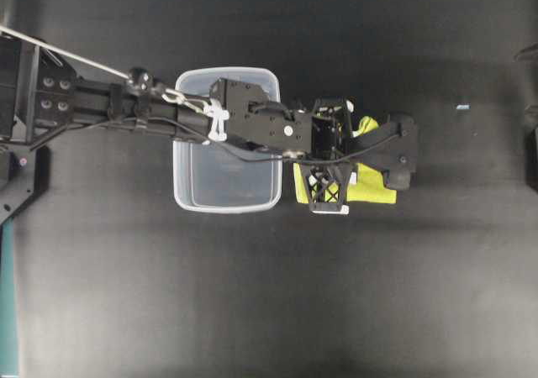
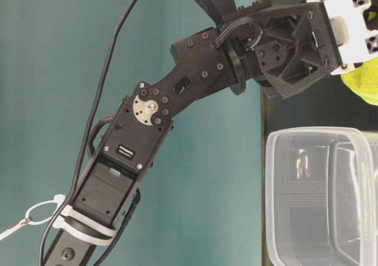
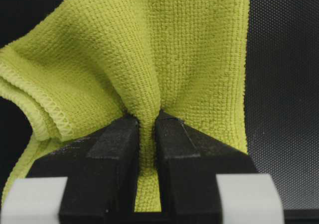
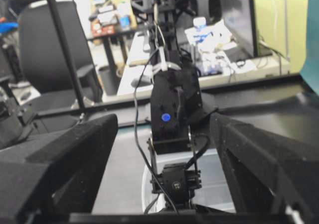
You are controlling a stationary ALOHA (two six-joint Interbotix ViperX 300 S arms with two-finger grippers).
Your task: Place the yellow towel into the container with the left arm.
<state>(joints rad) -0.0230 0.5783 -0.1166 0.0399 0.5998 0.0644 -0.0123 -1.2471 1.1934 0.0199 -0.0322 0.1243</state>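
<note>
I will let go of the yellow towel with my left gripper from above the clear container [image 1: 231,134].
The yellow towel [image 1: 374,186] lies bunched just right of the container [image 1: 192,195], a clear empty tub. My left gripper [image 1: 332,155] reaches across the tub and points down over the towel. In the left wrist view the left gripper [image 3: 148,129] is shut on a pinched fold of the towel [image 3: 149,50], which fans out beyond the jaws. In the table-level view the towel [image 2: 363,80] shows beside the gripper's white clips, and the container [image 2: 322,201] stands apart from it. My right gripper [image 4: 163,132] is open and empty, facing the left arm [image 4: 174,104] from a distance.
The table is black [image 1: 252,311]. A small pale scrap [image 1: 461,107] lies at the right. A dark part of the right arm shows at the right edge [image 1: 532,147]. A teal strip [image 1: 7,311] runs along the left edge.
</note>
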